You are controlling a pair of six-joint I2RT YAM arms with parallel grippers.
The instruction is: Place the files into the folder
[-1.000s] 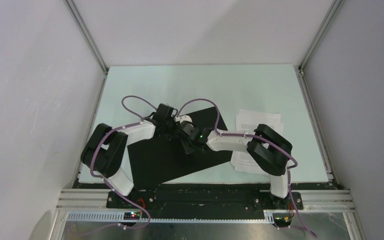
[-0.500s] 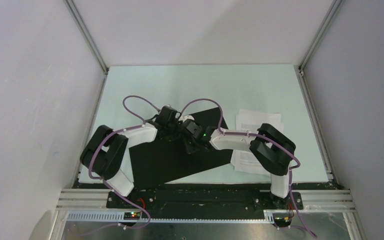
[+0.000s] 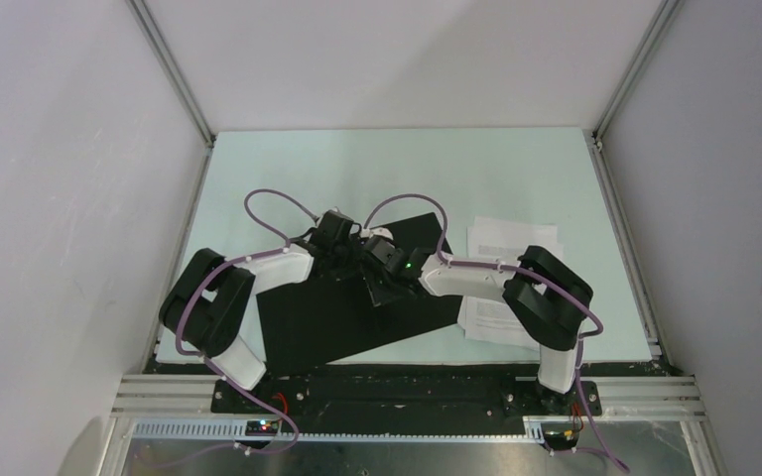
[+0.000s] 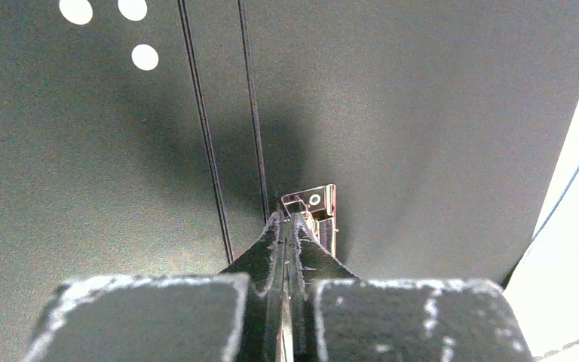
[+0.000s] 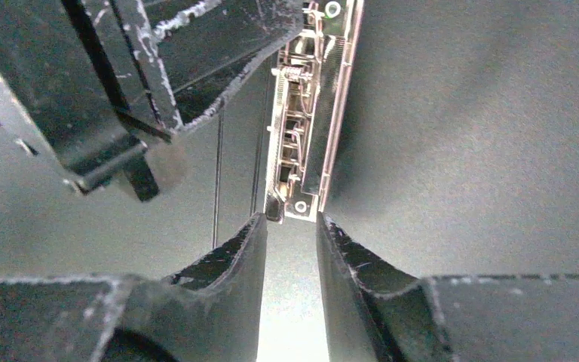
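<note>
My right gripper's fingers are on both sides of the clip's base plate and lever tip together. My right gripper should move over and pinch just the lever tip (image 5: 274,211).
The folder (image 3: 322,317) lies open on the table with its black inside up; its red outside is hidden. Its metal clip (image 4: 314,205) sits beside the spine creases. My left gripper (image 4: 287,220) is shut, its tips pinched on the clip's end. My right gripper (image 5: 290,220) is open, with its fingertips on either side of the clip's (image 5: 301,113) other end and touching nothing. Both grippers meet over the folder's middle, the left (image 3: 354,260) and the right (image 3: 377,283). The files (image 3: 509,243), white printed sheets, lie on the table right of the folder, partly under my right arm.
The pale green table (image 3: 407,169) is boxed in by white walls at the left, back and right. My right elbow (image 3: 546,293) hangs over the sheets. The arm bases stand at the near edge.
My left gripper has shifted a little right toward the clip. My right arm has edged its elbow rightward while its gripper stays at the clip. The folder has shifted slightly to the right; the sheets have not moved.
</note>
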